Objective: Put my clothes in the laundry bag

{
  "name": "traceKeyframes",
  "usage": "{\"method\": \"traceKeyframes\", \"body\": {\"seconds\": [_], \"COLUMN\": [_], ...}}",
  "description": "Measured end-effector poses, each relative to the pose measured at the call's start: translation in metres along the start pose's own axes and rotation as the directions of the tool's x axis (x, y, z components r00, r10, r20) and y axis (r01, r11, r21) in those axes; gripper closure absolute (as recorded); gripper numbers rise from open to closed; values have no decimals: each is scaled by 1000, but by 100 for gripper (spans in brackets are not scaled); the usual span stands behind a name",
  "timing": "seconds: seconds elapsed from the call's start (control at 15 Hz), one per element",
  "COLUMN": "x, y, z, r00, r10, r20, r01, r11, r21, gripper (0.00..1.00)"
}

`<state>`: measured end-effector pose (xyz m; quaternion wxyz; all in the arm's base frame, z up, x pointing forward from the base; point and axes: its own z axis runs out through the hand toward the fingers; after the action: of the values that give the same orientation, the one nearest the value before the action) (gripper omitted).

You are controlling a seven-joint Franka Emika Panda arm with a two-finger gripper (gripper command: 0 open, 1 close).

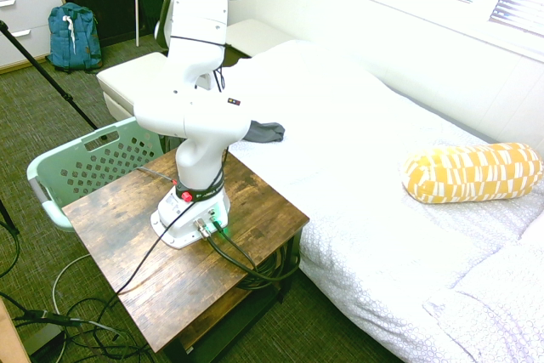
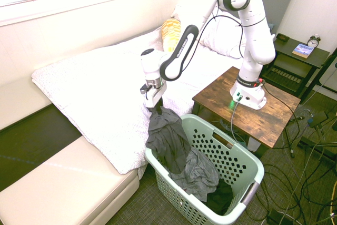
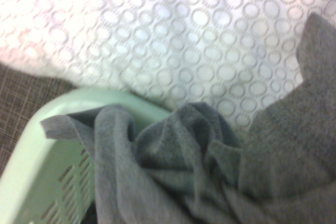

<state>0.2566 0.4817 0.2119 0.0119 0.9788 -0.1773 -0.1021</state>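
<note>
The robot's gripper should release the dark grey garment inside the mint-green basket point(image 1: 116, 164) beside the wooden table.
The clothes point(image 2: 174, 146), a dark grey garment, hang from the bed's edge over the rim and down into the laundry bag point(image 2: 253, 167), a mint-green pierced basket on the floor beside the bed. My gripper point(image 2: 156, 110) points down at the garment's top. Its fingers are pinched on the fabric, which rises to a peak there. In the wrist view the grey folds point(image 3: 173, 171) lie over the green rim point(image 3: 52, 145), with the white bedcover behind. The first exterior view shows only a corner of the garment point(image 1: 265, 132) and the basket point(image 1: 51, 167); the arm hides the gripper.
A wooden table point(image 2: 274, 114) bearing the arm stands right next to the basket. A yellow pillow point(image 1: 472, 172) lies on the bed. A cream bench point(image 2: 68, 183) runs along the bed's foot. A blue backpack point(image 1: 74, 37) leans by the drawers.
</note>
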Motion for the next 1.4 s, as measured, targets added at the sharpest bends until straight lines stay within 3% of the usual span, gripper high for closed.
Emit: {"method": "traceKeyframes", "body": {"seconds": [0.2, 0.47, 0.73, 1.07, 1.13, 1.4], "x": [-70, -157, -220, -260, -263, -274], "y": [40, 78, 97, 95, 94, 91], "z": [-20, -9, 31, 82, 89, 112], "r00": [996, 982, 958, 942, 941, 936], "r10": [-59, -132, -198, -243, -250, -271], "r20": [-67, -139, -208, -231, -229, -225], "r01": [58, 126, 180, 211, 215, 230], "r11": [998, 991, 979, 965, 962, 953], "r21": [-12, -47, -100, -155, -165, -195], "gripper": [100, 100, 100, 100, 0, 0]}}
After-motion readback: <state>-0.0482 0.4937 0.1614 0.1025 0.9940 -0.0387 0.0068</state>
